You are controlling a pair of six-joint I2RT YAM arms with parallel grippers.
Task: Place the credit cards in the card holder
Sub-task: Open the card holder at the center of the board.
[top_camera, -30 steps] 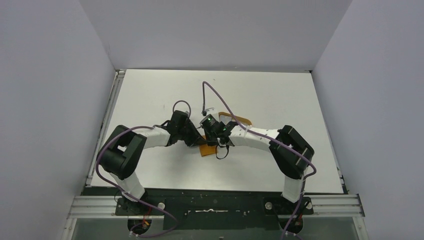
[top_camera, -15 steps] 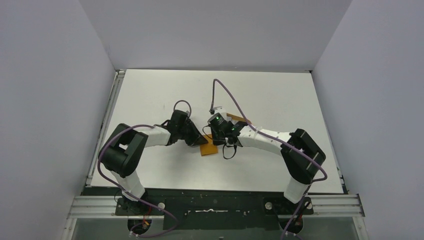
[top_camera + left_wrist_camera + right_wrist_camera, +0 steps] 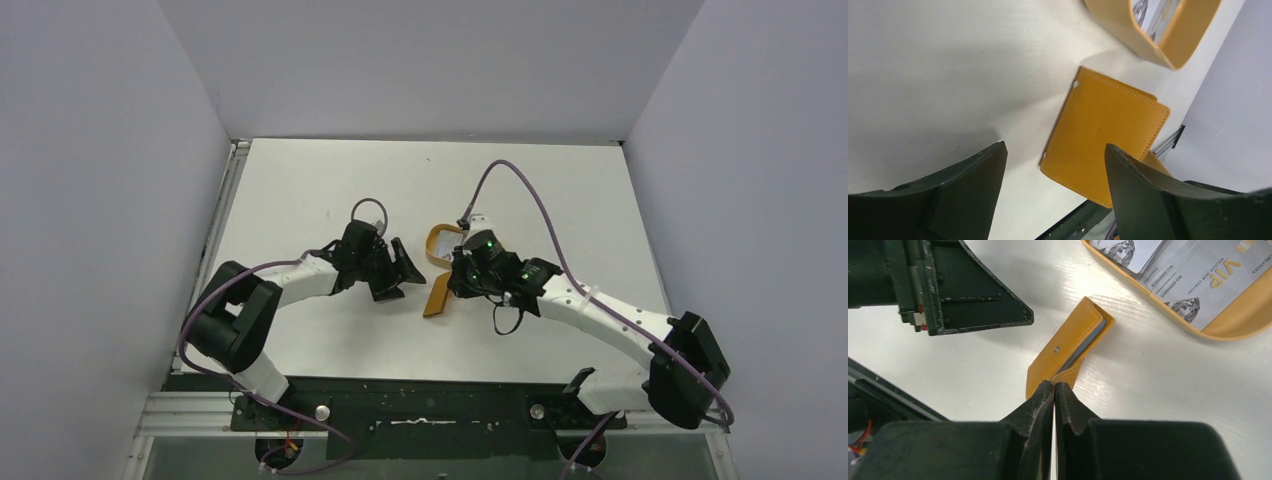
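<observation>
My right gripper is holding the still folded card holder by its strap. It will let go of it on the white table (image 3: 468, 317) (image 3: 1124, 399) in front of the tan-rimmed tray.
The orange-brown card holder (image 3: 1064, 351) is folded and tilted up on one edge on the white table, seen as a narrow strip (image 3: 436, 296) from above. My right gripper (image 3: 1054, 385) is shut on its strap. My left gripper (image 3: 1054, 148) stands open just left of the holder (image 3: 1103, 135), not touching it. Pale credit cards (image 3: 1198, 275) with faint print lie in the oval tan-rimmed tray beyond the holder. Whether a card sits inside the holder cannot be seen.
The tan-rimmed tray (image 3: 432, 240) lies just behind the holder, close to the right wrist. One dark finger of the left gripper (image 3: 963, 295) hangs close on the holder's left. A metal rail (image 3: 430, 405) runs along the near table edge.
The left gripper has opened, let go of the holder and stayed about where it was. The right arm has swung right with the holder, tipping it on edge and uncovering the tray.
</observation>
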